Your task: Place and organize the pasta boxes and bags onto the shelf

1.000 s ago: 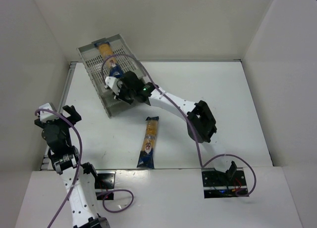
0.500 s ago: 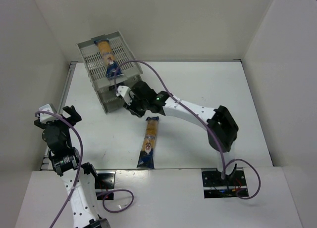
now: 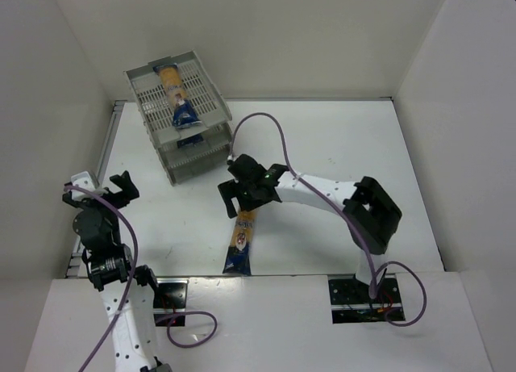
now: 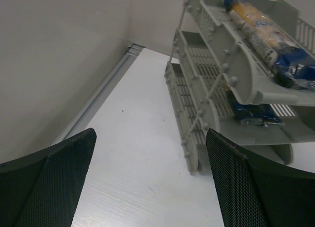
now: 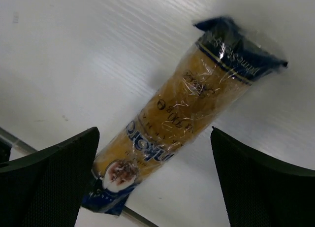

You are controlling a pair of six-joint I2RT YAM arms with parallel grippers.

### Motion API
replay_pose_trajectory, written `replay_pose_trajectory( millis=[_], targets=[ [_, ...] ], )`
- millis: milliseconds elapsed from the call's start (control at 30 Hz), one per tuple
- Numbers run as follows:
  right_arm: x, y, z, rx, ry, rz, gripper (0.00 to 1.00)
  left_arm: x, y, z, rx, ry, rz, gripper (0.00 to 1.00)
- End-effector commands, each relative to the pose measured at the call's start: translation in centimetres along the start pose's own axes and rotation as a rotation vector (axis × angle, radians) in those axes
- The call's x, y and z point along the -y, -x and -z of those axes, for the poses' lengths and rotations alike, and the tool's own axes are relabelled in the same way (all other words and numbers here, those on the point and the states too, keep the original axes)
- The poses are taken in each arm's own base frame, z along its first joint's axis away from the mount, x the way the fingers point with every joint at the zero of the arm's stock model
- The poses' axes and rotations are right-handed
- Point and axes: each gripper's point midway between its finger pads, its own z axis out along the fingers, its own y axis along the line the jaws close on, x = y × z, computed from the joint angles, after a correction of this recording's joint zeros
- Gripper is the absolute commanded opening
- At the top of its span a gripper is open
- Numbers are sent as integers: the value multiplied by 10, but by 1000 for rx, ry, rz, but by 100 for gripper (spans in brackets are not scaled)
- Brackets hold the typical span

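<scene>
My right gripper should take the third bag by its near end (image 3: 239, 249), because the bag's far end must lead into the bottom level.
The shelf (image 3: 208, 98) stands at the table's far left, a grey three-tier tray stack. One pasta bag (image 3: 173, 91) lies on its top tier, and the blue end of a second bag (image 3: 192, 140) shows in the tier below. In the left wrist view the same shelf (image 4: 206, 74) holds the top bag (image 4: 263, 32) and the lower bag (image 4: 253, 116). A third bag (image 3: 242, 241) lies flat on the table. My right gripper (image 3: 242, 201) hovers open over its far end; the bag (image 5: 182, 113) lies between the spread fingers, untouched. My left gripper (image 3: 98, 186) is open and empty, facing the shelf.
White walls close the table at the left, back and right. A grey rail (image 4: 98, 96) runs along the foot of the left wall. The table's near edge (image 3: 306, 273) lies just beyond the third bag's near end.
My right gripper drew back out of the shelf, swung toward the near side over the bag on the table, and opened. The left arm shifted slightly.
</scene>
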Motion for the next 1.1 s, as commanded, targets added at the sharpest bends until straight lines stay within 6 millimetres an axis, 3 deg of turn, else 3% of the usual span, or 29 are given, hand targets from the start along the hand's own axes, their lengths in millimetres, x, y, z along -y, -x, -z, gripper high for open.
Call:
replay_pose_trajectory(
  millis=[0,133,233,267,367,400,433,467,500,533,633,667,733,767,800,833,900,1067],
  targets=[
    [2,-40,-19,-138,-82,-176,98,13,18,1,74,-54,-16,99],
    [2,-57,-24,-191,-133,-203,93,21,17,2,69,-84,-13,99],
    [5,-85,-30,-267,-140,-207,91,27,16,2,64,-108,-11,99],
    [-4,-93,-34,-290,-104,-203,91,29,15,2,63,-117,-10,99],
    [-12,-99,-51,-290,-58,-140,80,29,15,2,63,-117,-10,99],
    [-12,-93,-56,-268,-58,-115,69,29,15,2,63,-117,-10,99],
    [-9,-88,-59,-250,-56,-54,34,29,15,2,63,-117,-10,99],
    [-6,-83,-60,-230,-70,-21,16,29,15,2,63,-117,-10,99],
    [-3,-68,-64,-170,-85,24,2,27,16,2,64,-108,-11,99],
    [-2,-56,-62,-125,-86,79,0,25,16,2,66,-99,-11,99],
    [18,-14,-59,54,-167,341,0,23,17,2,68,-90,-12,99],
    [28,-8,-60,72,-204,446,0,23,19,3,76,-92,-12,99],
    [41,-13,-59,59,-255,485,0,21,19,3,78,-83,-13,99],
    [42,-12,-57,54,-244,478,29,21,19,3,78,-83,-13,99],
    [40,-20,-55,38,-215,479,48,21,19,3,78,-83,-13,99],
    [28,-26,-53,19,-139,479,60,22,21,4,87,-84,-13,99],
    [26,-36,-46,2,-105,470,78,22,21,4,87,-84,-13,99],
    [44,-70,-36,-80,-120,486,86,22,21,4,87,-84,-13,99]
  ],
)
